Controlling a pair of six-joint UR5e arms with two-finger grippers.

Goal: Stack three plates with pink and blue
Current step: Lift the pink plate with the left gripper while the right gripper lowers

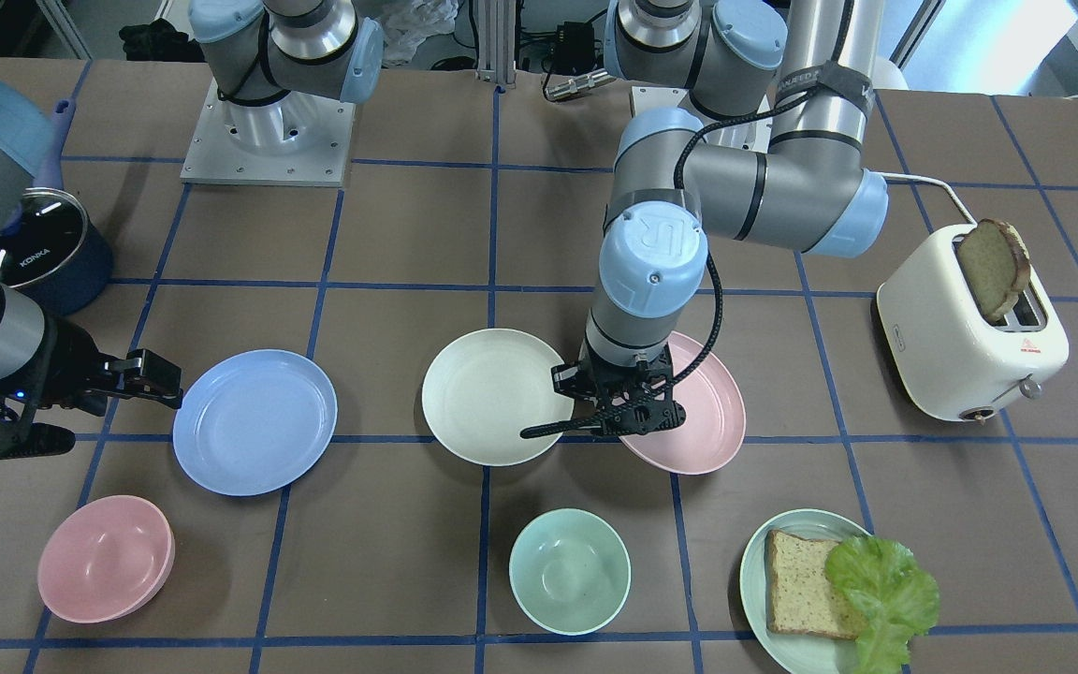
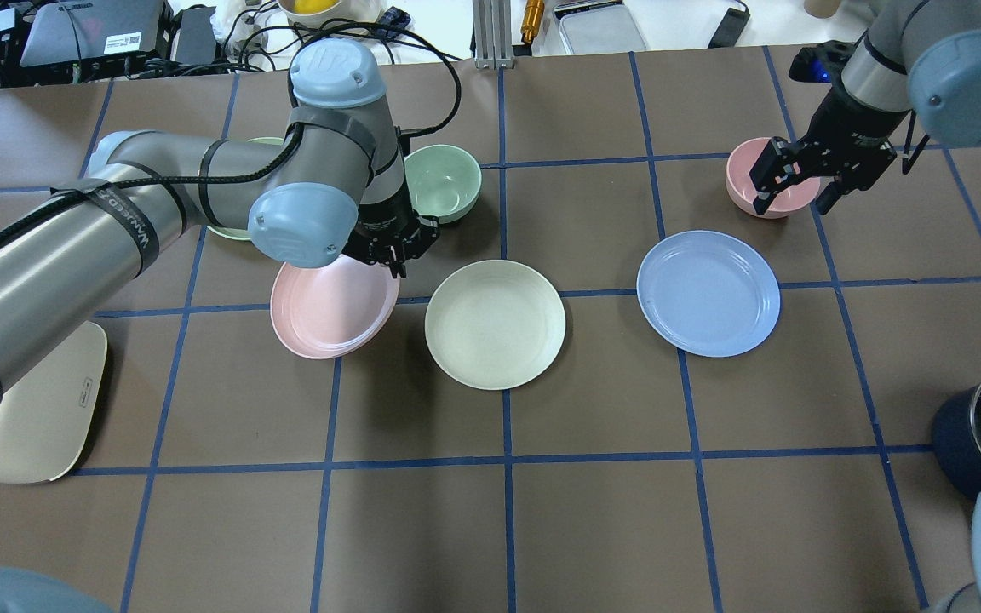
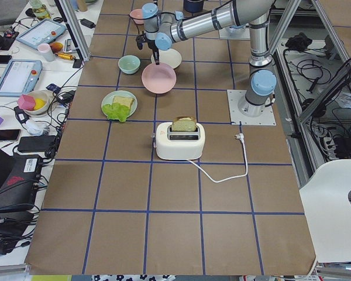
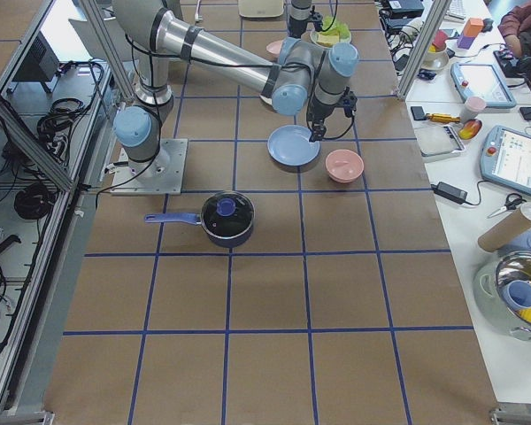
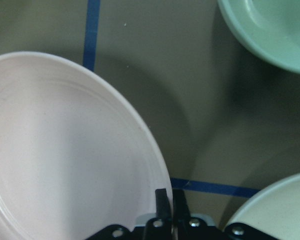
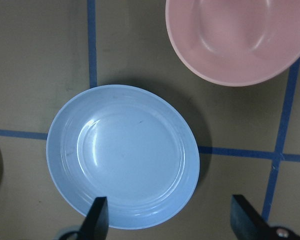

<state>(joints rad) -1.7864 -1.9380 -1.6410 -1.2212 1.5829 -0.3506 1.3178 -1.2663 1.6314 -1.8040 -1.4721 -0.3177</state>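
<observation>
My left gripper is going to set the pale pink plate free on top of the cream-white plate (image 1: 498,394), so that it covers that plate's middle.
The pale pink plate (image 1: 707,412) (image 2: 329,311) lies left of the cream-white plate (image 1: 492,398) (image 2: 495,323). My left gripper (image 2: 395,264) (image 5: 169,200) is shut on the pink plate's rim (image 5: 65,160), on the side nearest the cream plate. That edge is raised and casts a shadow on the table. The light blue plate (image 1: 254,421) (image 2: 708,292) (image 6: 122,155) lies flat to the right. My right gripper (image 2: 797,196) (image 6: 172,222) is open and empty. It hovers between the blue plate's far edge and a pink bowl.
A pink bowl (image 2: 767,174) (image 6: 235,35) sits just beyond the blue plate. A mint bowl (image 2: 442,181) sits close behind my left gripper. A mint-green plate (image 1: 754,580) with bread and lettuce, a toaster (image 1: 969,337) and a dark pot (image 1: 52,248) stand at the sides.
</observation>
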